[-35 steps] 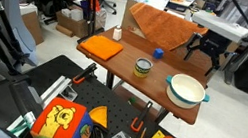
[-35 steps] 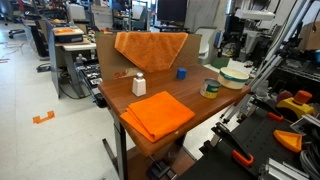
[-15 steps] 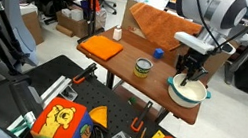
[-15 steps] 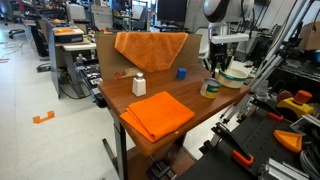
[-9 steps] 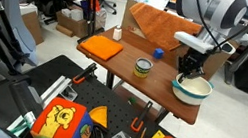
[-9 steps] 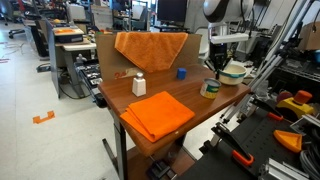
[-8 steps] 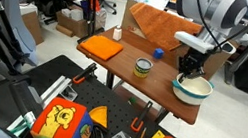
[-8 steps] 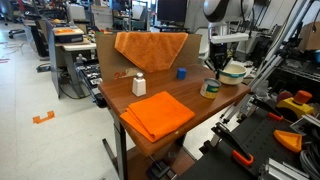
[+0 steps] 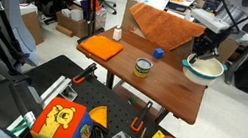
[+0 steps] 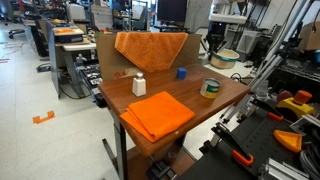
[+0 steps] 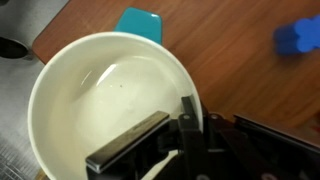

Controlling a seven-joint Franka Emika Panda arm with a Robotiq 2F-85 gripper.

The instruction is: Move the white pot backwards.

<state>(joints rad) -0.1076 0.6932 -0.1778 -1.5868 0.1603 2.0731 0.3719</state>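
My gripper is to set the white pot down at the wooden table's back edge (image 9: pixel 190 64), beside the blue block.
The white pot (image 9: pixel 203 69) (image 10: pixel 224 57), with a teal band outside, hangs tilted a little above the far right part of the wooden table (image 9: pixel 161 88) (image 10: pixel 175 95). My gripper (image 9: pixel 204 54) (image 10: pixel 215 46) comes down from above and is shut on its rim. In the wrist view the white pot (image 11: pixel 95 95) fills the left half, empty inside. There the gripper (image 11: pixel 193 110) has one finger inside the wall and one outside. A teal side handle (image 11: pixel 140 22) shows at the pot's far edge.
A small yellow-green tin (image 9: pixel 142 67) (image 10: pixel 210 88) stands mid-table, with a blue block (image 9: pixel 158 53) (image 10: pixel 182 72) (image 11: pixel 298 38) behind it. A folded orange cloth (image 9: pixel 100 47) (image 10: pixel 158 112), a white bottle (image 9: pixel 118 35) (image 10: pixel 139 85) and a draped orange towel (image 9: pixel 162 25) (image 10: pixel 150 45) take up the rest.
The gripper has shut on the pot's rim, lifted the pot off the table's front corner and carried it up and toward the back of the table.
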